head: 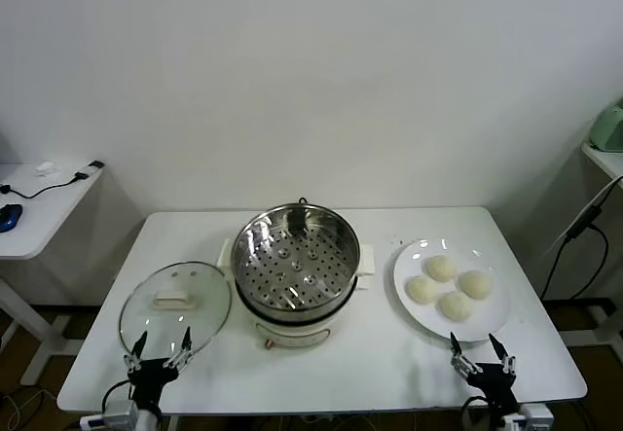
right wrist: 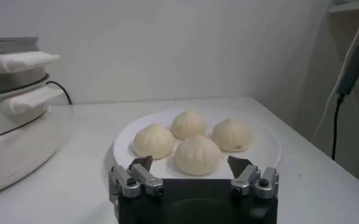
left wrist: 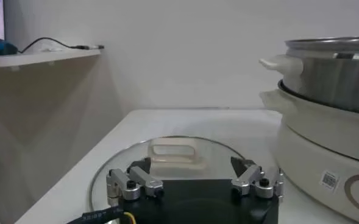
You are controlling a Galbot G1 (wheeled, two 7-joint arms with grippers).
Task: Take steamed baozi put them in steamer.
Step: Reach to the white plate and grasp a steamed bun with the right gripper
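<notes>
I need to close my right gripper around the sides of the baozi (head: 441, 268) (right wrist: 188, 123) nearest the wall, at the far side of the white plate.
Several cream-white baozi (head: 451, 287) lie on a white plate (head: 492, 324) at the table's right; in the right wrist view the nearest baozi (right wrist: 197, 154) sits just beyond the jaws. The steel steamer (head: 297, 264) with its perforated tray stands empty at the table's centre, and it also shows in the left wrist view (left wrist: 334, 79). My right gripper (head: 483, 356) is open and empty at the front edge, just short of the plate. My left gripper (head: 162, 351) is open and empty at the front left, at the near rim of the glass lid (head: 175, 305).
The glass lid with a white handle (left wrist: 176, 151) lies flat left of the steamer. A side table (head: 39, 202) with a cable and a blue mouse stands at far left. A cable (head: 584, 227) hangs at the right beside the table.
</notes>
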